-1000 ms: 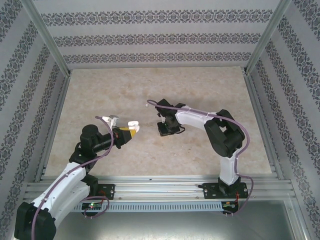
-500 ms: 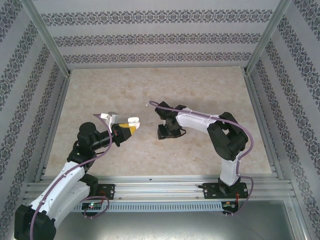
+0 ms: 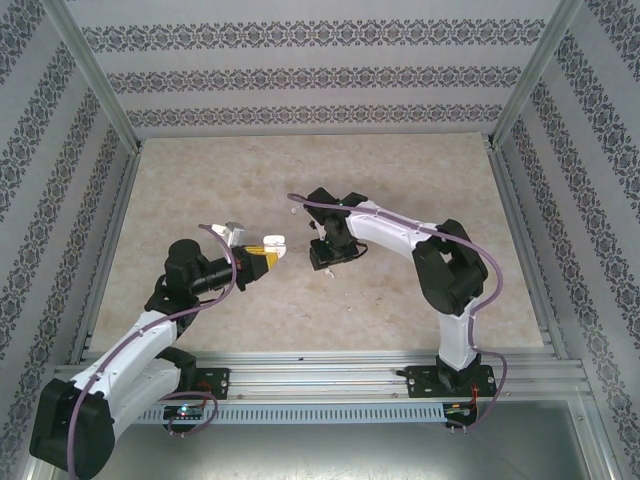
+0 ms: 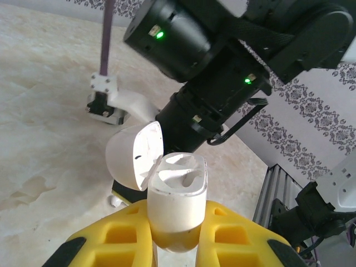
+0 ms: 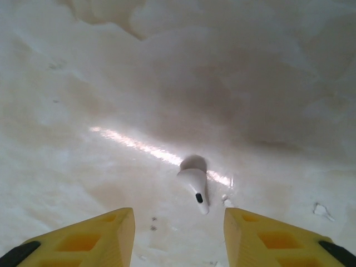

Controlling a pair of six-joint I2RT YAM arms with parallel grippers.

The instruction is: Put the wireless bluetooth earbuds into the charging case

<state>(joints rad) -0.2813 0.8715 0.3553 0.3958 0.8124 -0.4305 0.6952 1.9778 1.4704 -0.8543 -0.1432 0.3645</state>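
The earbud's stem points at my right gripper's open fingers, so I should reach past it to grasp the rounded head (image 5: 192,177), leaving the stem free for the case.
My left gripper (image 4: 177,245) is shut on the white charging case (image 4: 177,200), held upright with its lid (image 4: 133,161) flipped open to the left and its two sockets bare. In the top view the case (image 3: 272,243) hangs over the table's middle, just left of my right gripper (image 3: 322,258). That right gripper (image 5: 178,217) stands open, low over the table. One white earbud (image 5: 194,186) lies on the surface ahead of the gap between its yellow fingers, stem toward me, touching neither. A second small white earbud (image 3: 291,210) lies further back.
The marble-patterned tabletop (image 3: 200,180) is bare around both arms. Patterned walls and metal frame posts (image 3: 100,90) close in the left, right and back sides. The right arm's black wrist (image 4: 200,111) looms close behind the case.
My right gripper's jaws have opened and its wrist has swung a little left. My left gripper has carried the case slightly right, closer to the right gripper.
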